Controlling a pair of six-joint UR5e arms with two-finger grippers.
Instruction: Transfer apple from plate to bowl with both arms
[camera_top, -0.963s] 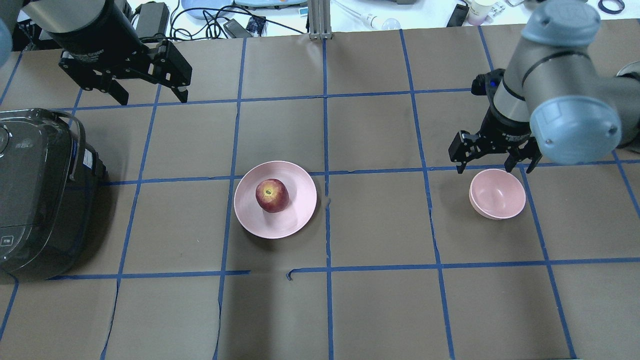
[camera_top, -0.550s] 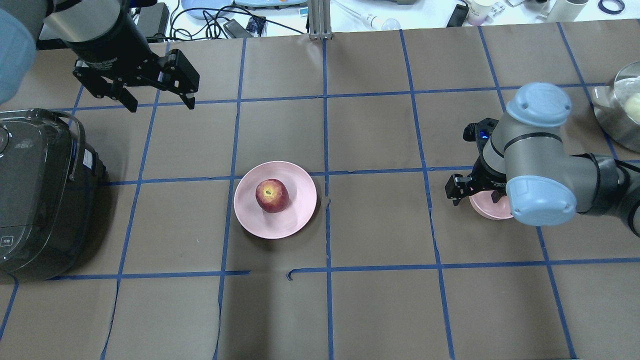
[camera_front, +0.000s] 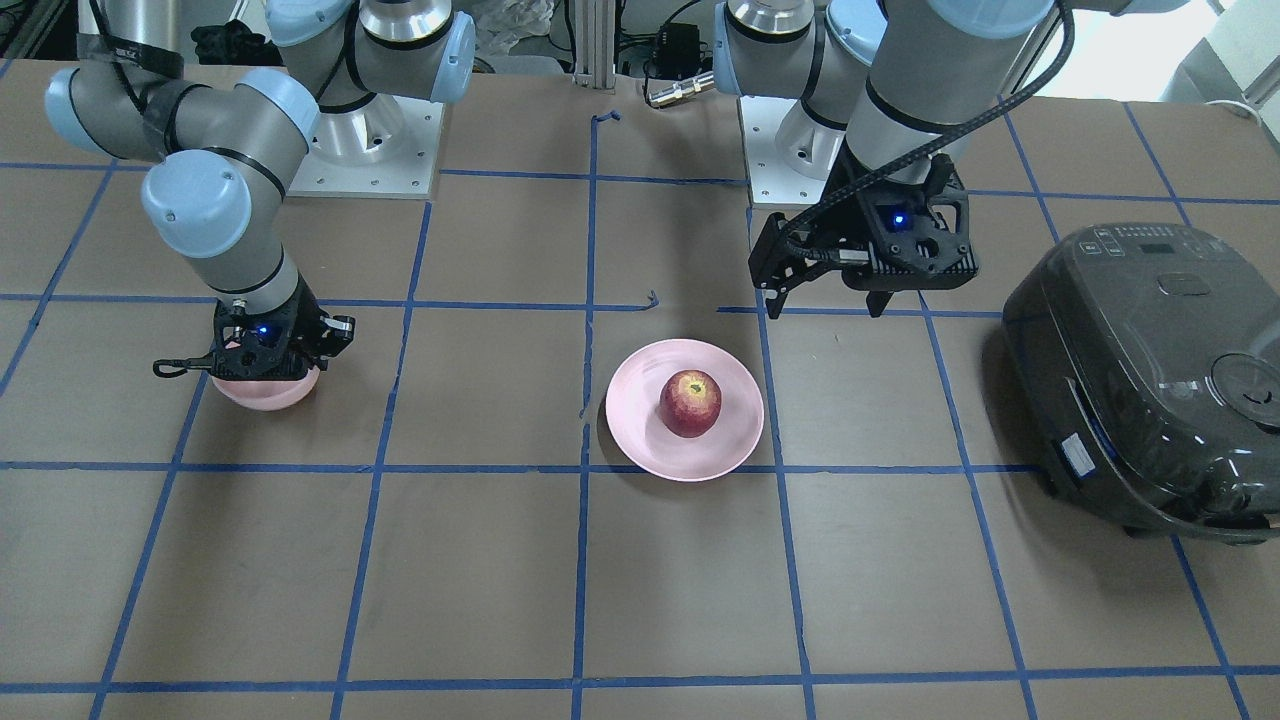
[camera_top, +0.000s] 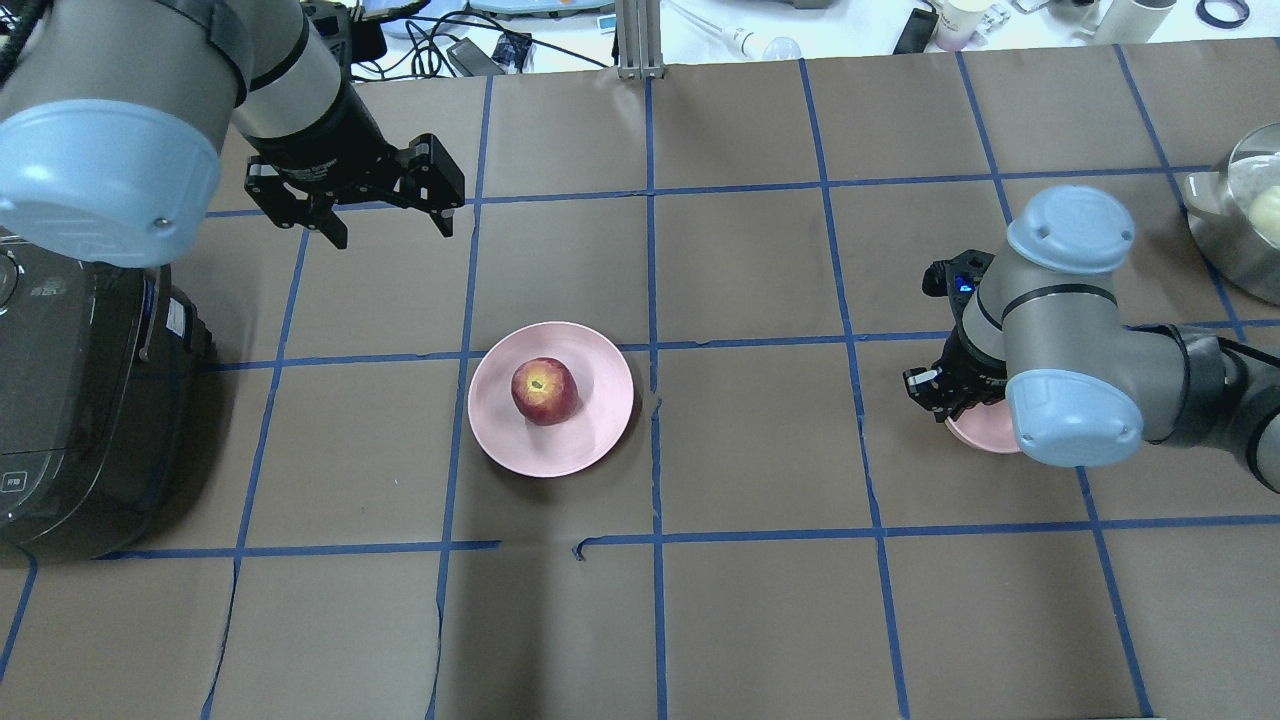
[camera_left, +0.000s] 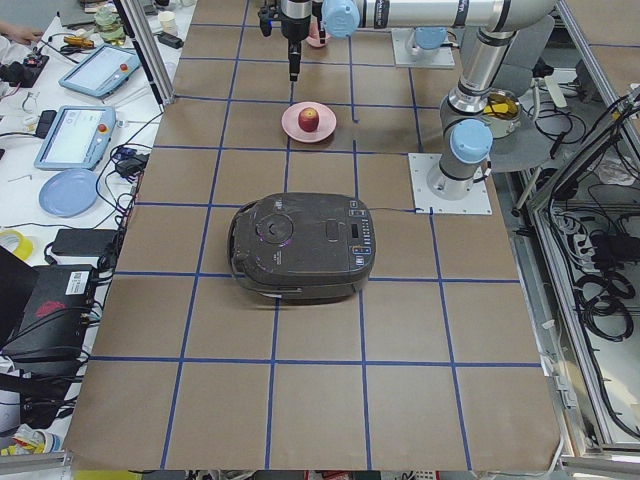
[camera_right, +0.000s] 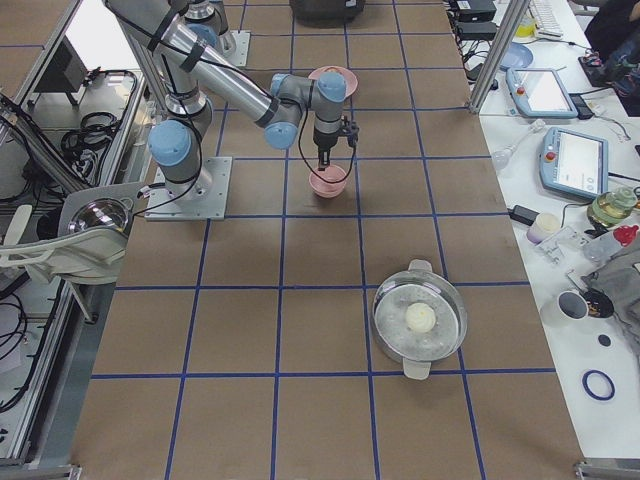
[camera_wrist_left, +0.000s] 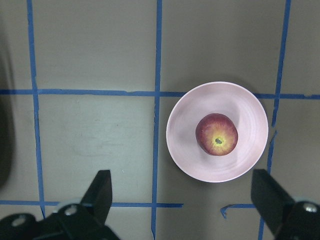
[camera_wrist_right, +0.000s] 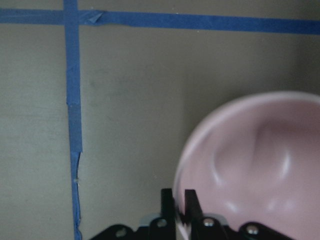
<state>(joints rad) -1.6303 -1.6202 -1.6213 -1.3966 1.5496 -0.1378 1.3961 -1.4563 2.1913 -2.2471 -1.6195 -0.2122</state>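
I need to set the small pink bowl, now mostly hidden under my wrist, in the taped square (camera_front: 468, 394) beside the pale-pink plate with my right gripper.
The red apple (camera_top: 544, 391) sits on the pale-pink plate (camera_top: 600, 430) near the table's middle; both also show in the left wrist view, apple (camera_wrist_left: 216, 134) and plate (camera_wrist_left: 185, 150). My left gripper (camera_top: 390, 232) is open and empty, held above the table beyond the plate and to its left. My right gripper (camera_wrist_right: 178, 200) is shut on the left rim of the small pink bowl (camera_wrist_right: 260, 165), one finger inside and one outside. In the overhead view the bowl (camera_top: 975, 432) is mostly hidden under my right wrist. The front view shows the bowl (camera_front: 262, 395) low at the table.
A dark rice cooker (camera_top: 80, 400) stands at the table's left edge, close to my left arm. A steel pot (camera_top: 1245, 220) with a pale round thing inside stands at the far right. Blue tape lines grid the brown table cover.
My right gripper has come down from open above the bowl and shut on its rim. My left gripper, still open, has moved right towards the plate.
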